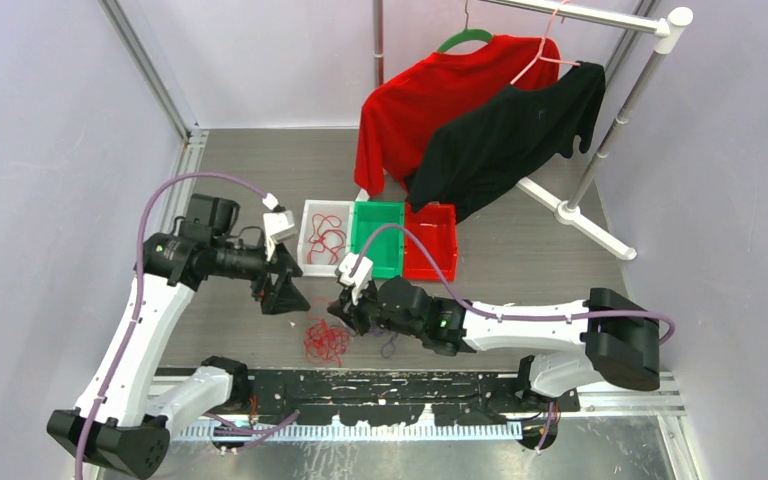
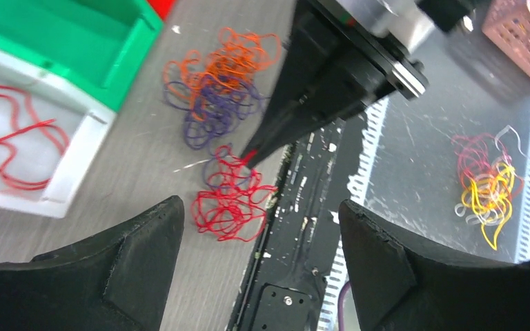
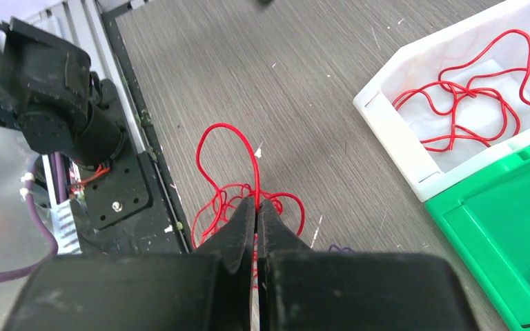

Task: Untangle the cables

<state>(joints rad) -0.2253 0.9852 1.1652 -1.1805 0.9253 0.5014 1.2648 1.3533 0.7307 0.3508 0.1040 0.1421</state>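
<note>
The heap of red cable still lies across the purple cable while my right gripper holds up a red loop, so next my left gripper grabs that loop (image 3: 250, 152) and pulls it away.
A tangle of thin cables lies on the grey table near the front edge: a red bunch (image 1: 326, 341) (image 2: 231, 200), with purple (image 2: 217, 114) and orange (image 2: 224, 58) loops beside it. My right gripper (image 3: 257, 203) (image 1: 345, 313) is shut on a red cable (image 3: 231, 162) that loops up from the red bunch. My left gripper (image 2: 259, 214) (image 1: 285, 292) is open and empty, hovering just left of and above the bunch. Another red cable (image 1: 326, 237) (image 3: 473, 93) lies in the white bin.
A white bin (image 1: 307, 240), a green bin (image 1: 378, 238) and a red bin (image 1: 431, 240) stand in a row behind the cables. A clothes rack with a red shirt (image 1: 430, 95) and a black shirt (image 1: 505, 135) stands at the back. A black rail (image 1: 380, 385) runs along the front edge.
</note>
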